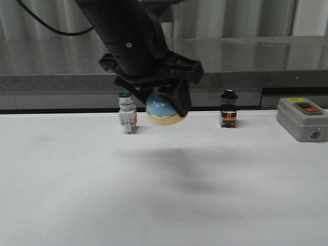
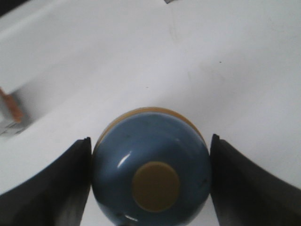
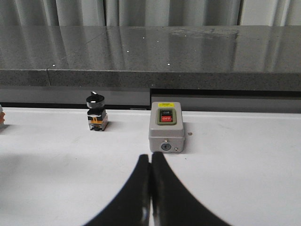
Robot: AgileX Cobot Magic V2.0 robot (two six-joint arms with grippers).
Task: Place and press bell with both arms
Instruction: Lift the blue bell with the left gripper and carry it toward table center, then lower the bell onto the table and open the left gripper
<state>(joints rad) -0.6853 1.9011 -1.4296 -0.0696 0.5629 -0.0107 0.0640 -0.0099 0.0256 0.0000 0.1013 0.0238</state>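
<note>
My left gripper is going to let go of the bell. It will set it free on the white table (image 1: pixel 180 154), in front of the gap between the green-capped and black-knobbed switches.
The light-blue dome bell (image 1: pixel 163 109) with its cream base hangs above the white table, held tilted in my left gripper (image 1: pixel 166 105). In the left wrist view the bell (image 2: pixel 151 165) with its cream button sits between the two dark fingers (image 2: pixel 61 183), which press on both its sides. My left arm (image 1: pixel 130 36) comes down from the top of the front view. My right gripper (image 3: pixel 151 160) is shut and empty, well above the table in front of the grey box; it does not show in the front view.
A green-capped white push-button switch (image 1: pixel 126 113) stands just left of the bell. A black-knobbed switch (image 1: pixel 228 108) stands to the right, also in the right wrist view (image 3: pixel 96 113). A grey ON/OFF box (image 1: pixel 302 119) sits far right. A dark counter ledge (image 1: pixel 256 77) runs behind.
</note>
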